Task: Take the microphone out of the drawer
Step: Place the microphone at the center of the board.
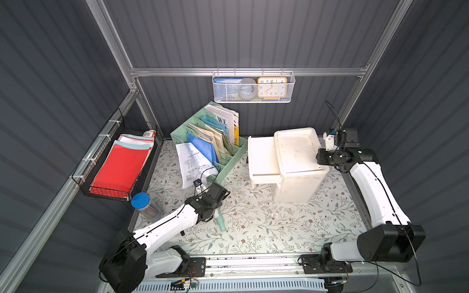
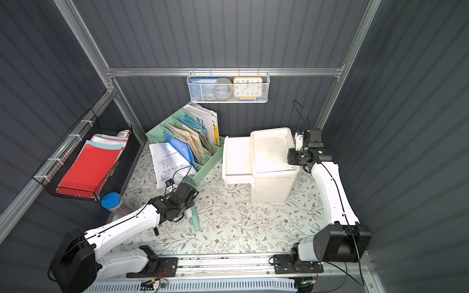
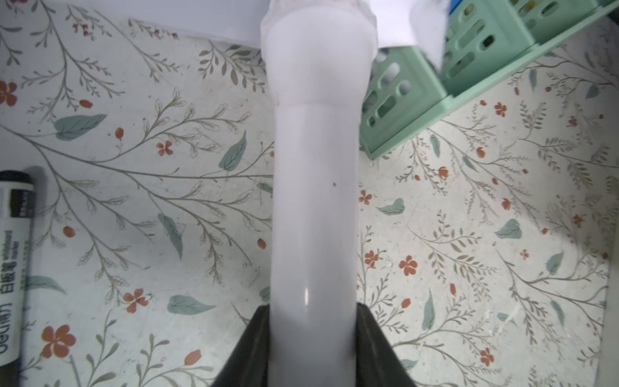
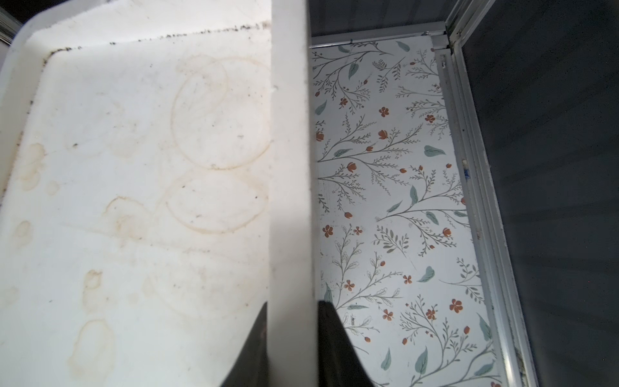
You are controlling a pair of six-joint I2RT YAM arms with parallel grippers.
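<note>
My left gripper has the white microphone. Next, I put it down with that gripper on the floral mat (image 1: pixel 209 205) (image 3: pixel 263 276) between the black marker and the mint file organiser.
The microphone (image 1: pixel 220 222) has a white body and a mint-green end. It lies low over the floral table mat, left of centre, in both top views (image 2: pixel 195 221). My left gripper (image 3: pixel 313 310) is shut on its white barrel (image 3: pixel 315 187), one black finger on each side. The white drawer (image 1: pixel 262 158) stands pulled out to the left of its white cabinet (image 1: pixel 300 187); no contents show on it. My right gripper (image 4: pixel 292 306) is shut on the raised rim (image 4: pixel 289 150) of the cabinet's stained top, at its right edge (image 1: pixel 320 157).
A mint file organiser (image 1: pixel 229 154) with papers stands behind the left arm, and a loose printed sheet (image 1: pixel 190 162) leans on it. A black whiteboard marker (image 3: pixel 13 261) lies near the microphone. A blue-lidded jar (image 1: pixel 140 200) and a wire basket of red folders (image 1: pixel 119 170) sit far left.
</note>
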